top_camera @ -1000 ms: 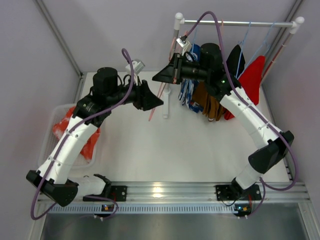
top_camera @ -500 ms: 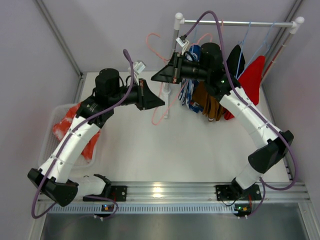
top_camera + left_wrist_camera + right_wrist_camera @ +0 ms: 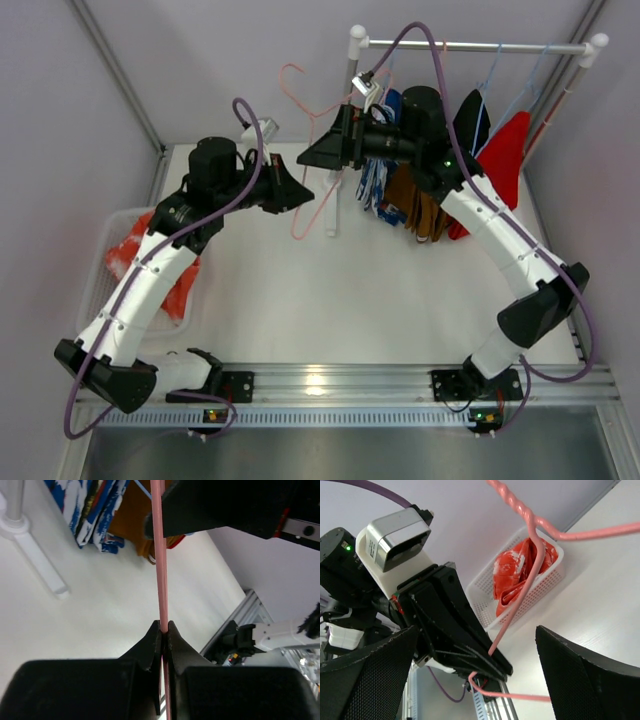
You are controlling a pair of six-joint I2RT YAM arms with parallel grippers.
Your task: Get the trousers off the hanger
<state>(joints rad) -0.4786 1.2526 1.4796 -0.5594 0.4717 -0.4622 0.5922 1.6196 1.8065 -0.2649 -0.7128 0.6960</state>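
Note:
Next, my left gripper lets the pink hanger go on the rail (image 3: 368, 108) between the rack's post and the blue-and-white garment.
The pink hanger (image 3: 318, 104) is bare and hangs in the air between the two arms, its hook pointing up and back. My left gripper (image 3: 304, 192) is shut on its thin wire (image 3: 162, 555), which runs straight up from the pinched jaws (image 3: 164, 625). Facing it, my right gripper (image 3: 312, 155) is open; its two fingers stand wide on either side of the hanger (image 3: 530, 575) without touching it. The orange-red speckled trousers (image 3: 135, 250) lie crumpled in the white basket (image 3: 113, 222) at the left, also seen as trousers (image 3: 517, 570) in the right wrist view.
A white clothes rack (image 3: 470, 45) stands at the back right with blue-and-white (image 3: 378, 180), brown (image 3: 415, 208) and red (image 3: 505, 150) garments on light blue and pink hangers. Its left post and foot (image 3: 333, 215) stand just right of the held hanger.
The right gripper has opened and let go of the hanger. The left gripper, now shut on the wire, has swung the hanger so that its hook points up and left.

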